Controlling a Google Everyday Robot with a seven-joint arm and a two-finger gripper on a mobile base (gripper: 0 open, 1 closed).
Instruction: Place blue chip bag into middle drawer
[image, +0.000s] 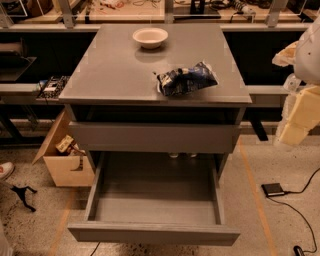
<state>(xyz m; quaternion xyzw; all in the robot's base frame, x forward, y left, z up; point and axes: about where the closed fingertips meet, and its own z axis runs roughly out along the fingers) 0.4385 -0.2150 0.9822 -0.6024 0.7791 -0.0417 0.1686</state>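
Observation:
The blue chip bag is next for my gripper. It should move to the blue chip bag's end farther from the white bowl (201, 76) and close there.
The blue chip bag (186, 78) lies crinkled on the grey cabinet top (120, 70), near its front right part. The middle drawer (155, 200) is pulled out wide toward me, and its grey floor and walls show nothing inside but two small pale things at the back. Its flat front panel (152, 234) is nearest to me. My gripper (299, 117) is at the right edge of the view, pale and blocky, to the right of the cabinet and apart from the bag. It holds nothing that I can see.
A white round bowl (150, 37) stands at the back of the cabinet top. A shut grey drawer front (152, 137) sits above the open drawer. A cardboard box (62, 160) stands on the floor at left. A small black device with a cable (273, 189) lies on the floor at right.

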